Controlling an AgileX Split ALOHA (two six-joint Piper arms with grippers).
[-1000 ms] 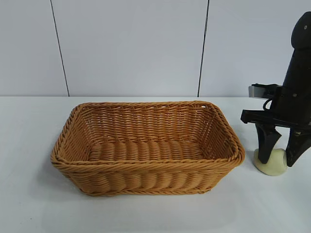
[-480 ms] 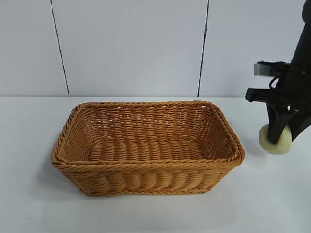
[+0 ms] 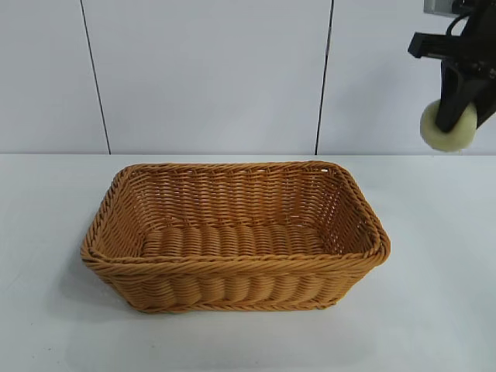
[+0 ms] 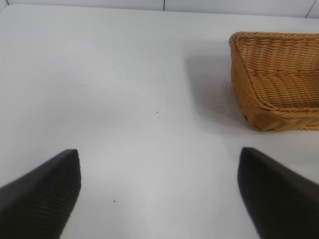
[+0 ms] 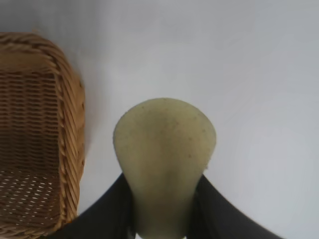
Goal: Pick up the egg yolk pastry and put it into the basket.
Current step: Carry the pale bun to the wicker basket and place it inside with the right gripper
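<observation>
I should set the egg yolk pastry with my right gripper on the basket's bottom (image 3: 243, 241), just behind its front rim's middle.
The pale cream-yellow egg yolk pastry (image 3: 449, 128) hangs high above the table at the far right, pinched between the black fingers of my right gripper (image 3: 456, 116), which is shut on it. In the right wrist view the pastry (image 5: 164, 149) fills the gap between the two fingers, with the basket (image 5: 45, 134) off to one side below. The orange-brown wicker basket (image 3: 232, 267) stands in the middle of the table with nothing in it. My left gripper (image 4: 159, 194) is open over bare table, and the basket's corner (image 4: 274, 84) lies beyond it.
The table top (image 3: 434, 310) is plain white. A pale panelled wall (image 3: 209, 77) rises behind the table.
My right gripper has closed on the pastry and lifted it from the table beside the basket to well above the basket's rim height. The left arm has not moved.
</observation>
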